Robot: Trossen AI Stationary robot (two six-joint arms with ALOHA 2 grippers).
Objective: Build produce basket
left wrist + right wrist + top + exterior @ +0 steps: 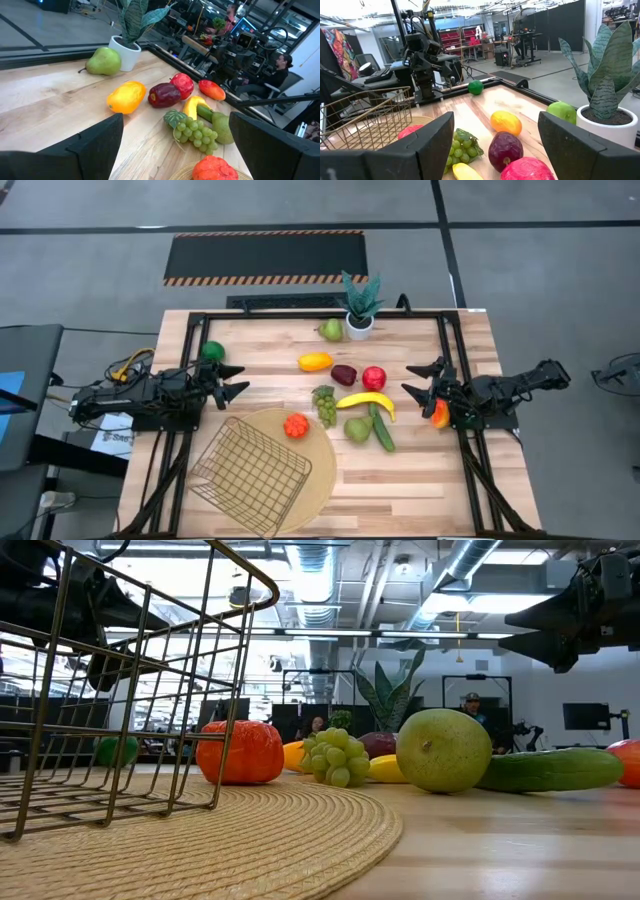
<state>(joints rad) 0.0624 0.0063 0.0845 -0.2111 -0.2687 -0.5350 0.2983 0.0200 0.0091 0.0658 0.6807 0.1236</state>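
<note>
The robot's left gripper should next move to the green ball-shaped fruit's middle (213,350), next to the black rail, and close there.
The golden wire basket (250,473) stands empty on the round tan mat (318,470) near the table's front left. The produce lies in the middle of the table: grapes (324,406), banana (367,401), cucumber (384,432), a pear (358,429), a red apple (374,377), a dark red fruit (343,375) and a yellow-orange fruit (315,362). An orange-red fruit (295,425) sits on the mat. A red-orange mango (439,414) lies below my right arm. My left gripper (240,379) hovers open at the table's left. My right gripper (412,380) hovers open at the right.
A spiky plant in a white pot (359,308) stands at the far edge with a second pear (330,330) beside it. A green ball-shaped fruit (212,350) lies at the far left by my left arm. Bare wood shows along the near right. A person (280,72) sits beyond the table.
</note>
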